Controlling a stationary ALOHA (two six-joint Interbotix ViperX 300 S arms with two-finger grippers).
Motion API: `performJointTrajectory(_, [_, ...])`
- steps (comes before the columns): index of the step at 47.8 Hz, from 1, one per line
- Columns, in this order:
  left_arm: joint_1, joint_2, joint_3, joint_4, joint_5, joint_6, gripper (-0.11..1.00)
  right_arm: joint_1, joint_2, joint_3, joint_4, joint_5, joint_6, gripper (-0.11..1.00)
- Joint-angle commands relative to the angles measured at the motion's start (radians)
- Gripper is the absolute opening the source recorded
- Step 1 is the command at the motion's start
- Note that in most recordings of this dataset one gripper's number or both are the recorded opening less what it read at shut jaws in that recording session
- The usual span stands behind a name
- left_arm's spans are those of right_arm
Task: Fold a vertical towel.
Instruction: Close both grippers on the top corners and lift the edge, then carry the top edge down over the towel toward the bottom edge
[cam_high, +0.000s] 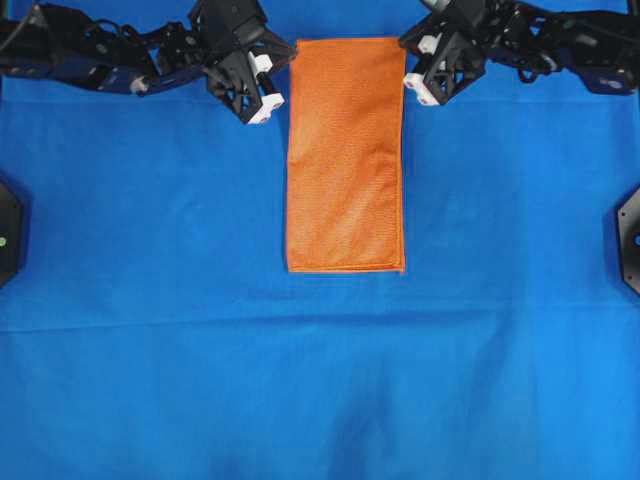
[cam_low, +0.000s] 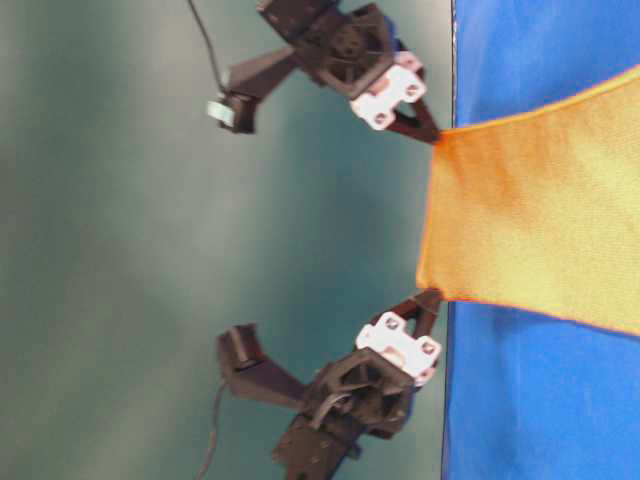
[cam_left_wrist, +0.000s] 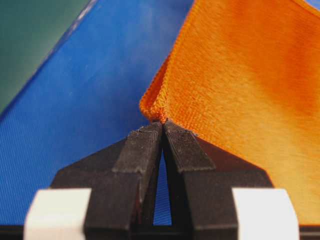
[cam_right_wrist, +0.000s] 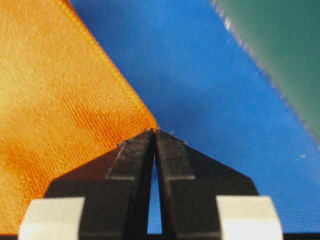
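The orange towel's far corner will go down on the matching corner of its near hem (cam_high: 401, 265), and I will lay it there with my right gripper.
The orange towel (cam_high: 345, 155) lies lengthwise on the blue cloth, a long strip with its near hem towards the front. My left gripper (cam_high: 293, 56) is shut on its far left corner, which bunches at the fingertips in the left wrist view (cam_left_wrist: 162, 122). At the far right corner my right gripper (cam_high: 403, 48) is also shut, pinching only the very tip of the corner (cam_right_wrist: 154, 131). In the table-level view the far edge of the towel (cam_low: 520, 215) is raised off the table and stretched taut between the two grippers. Its near part rests flat.
The blue table cloth (cam_high: 150, 300) covers the whole work surface, with a faint crease across the front. Black mounts sit at the left edge (cam_high: 8, 230) and right edge (cam_high: 630, 235). Both arms reach in from the back corners.
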Motion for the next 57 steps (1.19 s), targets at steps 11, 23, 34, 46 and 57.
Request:
performJointTrajectory(11, [-0.094, -0.189, 0.054, -0.002, 0.041, 0.034, 0.01, 0.100, -0.213, 0.055, 0.002, 0.043, 0.008, 0.02])
performJointTrajectory(23, [-0.227, -0.249, 0.118, -0.002, 0.048, 0.038, 0.01, 0.245, -0.288, 0.133, 0.015, 0.052, 0.040, 0.02])
performJointTrajectory(34, [-0.362, -0.261, 0.163, -0.002, 0.081, 0.035, 0.01, 0.394, -0.293, 0.164, 0.018, 0.089, 0.097, 0.02])
performJointTrajectory(46, [-0.471, -0.202, 0.172, -0.002, 0.097, 0.018, 0.01, 0.483, -0.224, 0.172, 0.018, 0.092, 0.149, 0.02])
performJointTrajectory(57, [-0.492, -0.109, 0.160, -0.003, 0.057, 0.017, 0.01, 0.515, -0.132, 0.166, 0.018, 0.069, 0.176, 0.02])
